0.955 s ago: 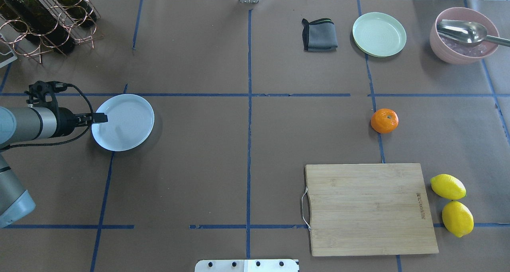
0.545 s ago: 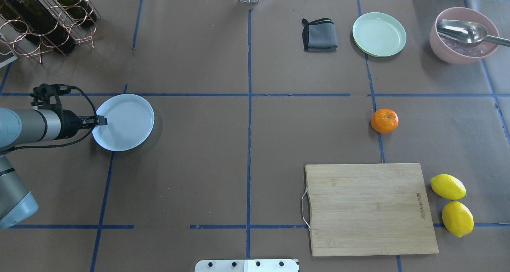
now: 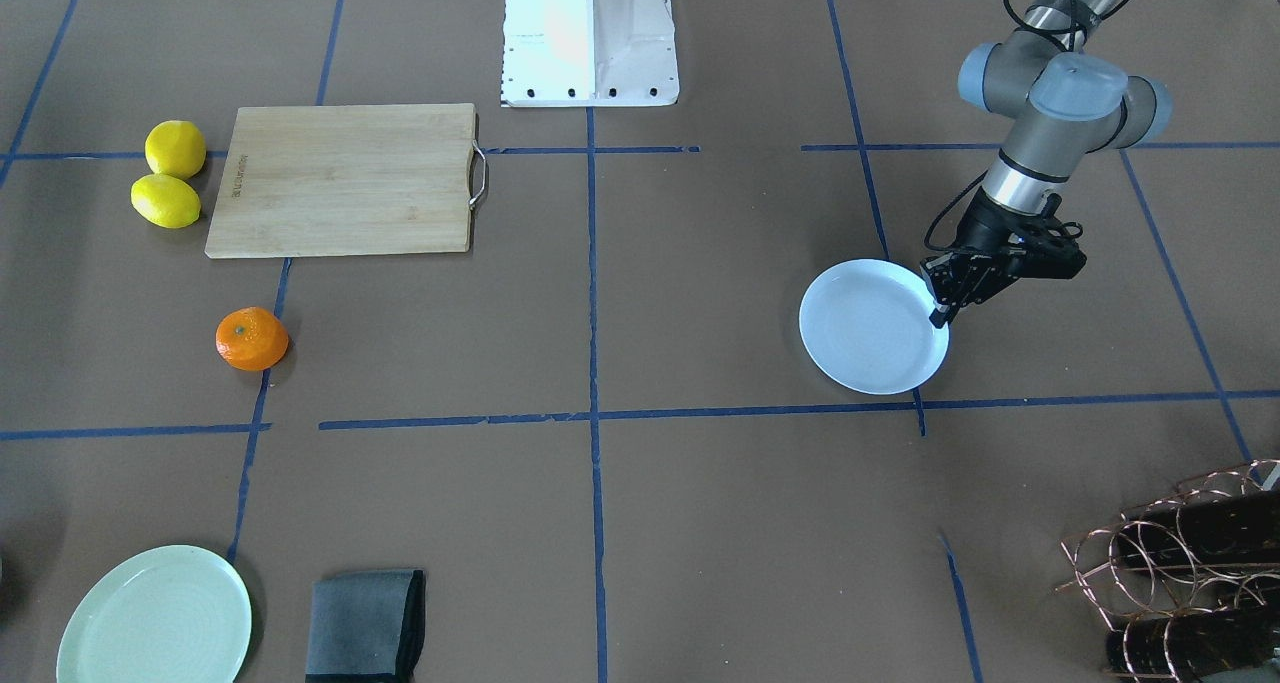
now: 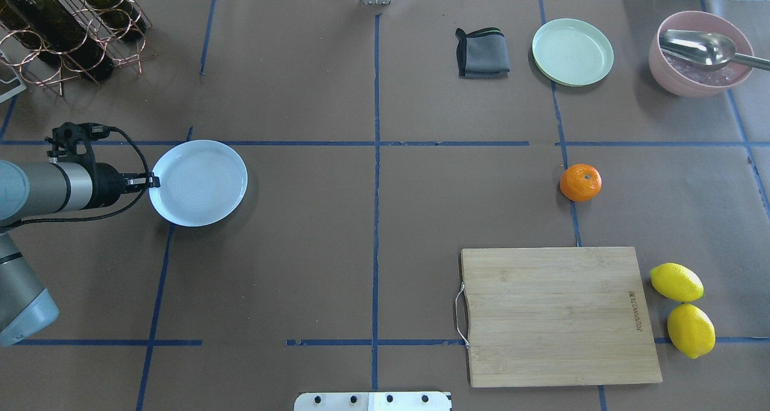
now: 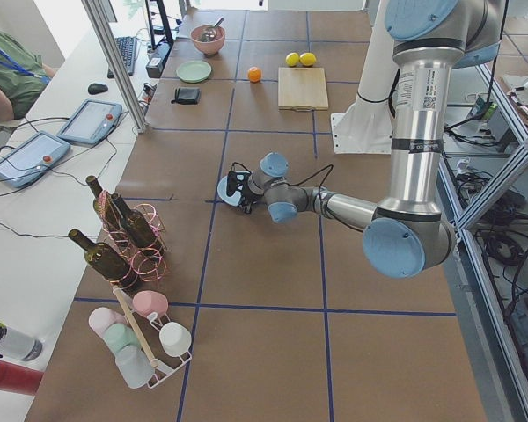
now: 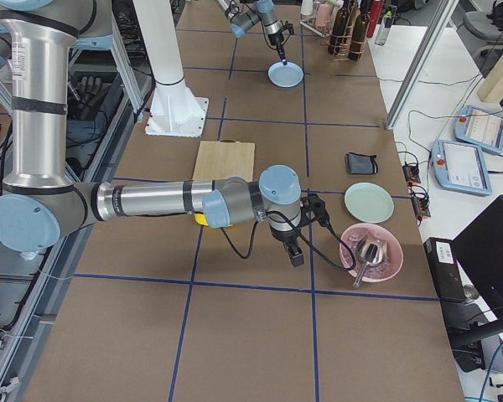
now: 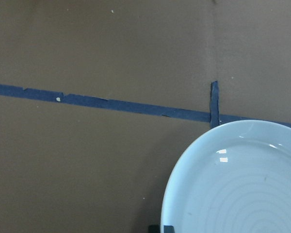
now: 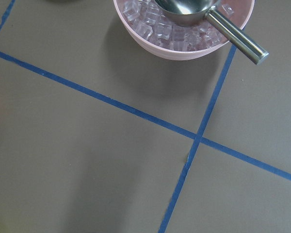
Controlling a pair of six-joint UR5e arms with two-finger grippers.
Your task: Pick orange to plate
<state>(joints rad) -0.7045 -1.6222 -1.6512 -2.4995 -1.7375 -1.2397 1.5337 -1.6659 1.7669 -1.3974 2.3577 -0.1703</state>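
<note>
My left gripper will set the plate, which it still holds by the rim above the table, down on the long middle blue tape line (image 3: 595,353), close to the spot where that tape line has its crossing.
The orange (image 4: 580,182) lies on the right half of the table beside a blue tape line, far from both grippers; it also shows in the front view (image 3: 252,338). The pale bluish-white plate (image 4: 201,185) rests on the table at the left. My left gripper (image 4: 154,182) reaches in low from the left, its thin fingers shut on the plate's near rim (image 3: 938,315). The left wrist view shows the plate (image 7: 242,184) filling the lower right. My right gripper (image 6: 295,255) shows only in the right side view, near the pink bowl, and I cannot tell its state.
A wooden cutting board (image 4: 559,315) and two lemons (image 4: 683,309) sit at the front right. Along the far edge are a pale green plate (image 4: 572,52), a grey cloth (image 4: 482,53) and a pink bowl (image 4: 701,53) of ice with a spoon. A wine rack (image 4: 66,26) stands far left.
The plate has moved a little to the right and slightly away from the robot with my left gripper at its rim. The orange has not moved.
</note>
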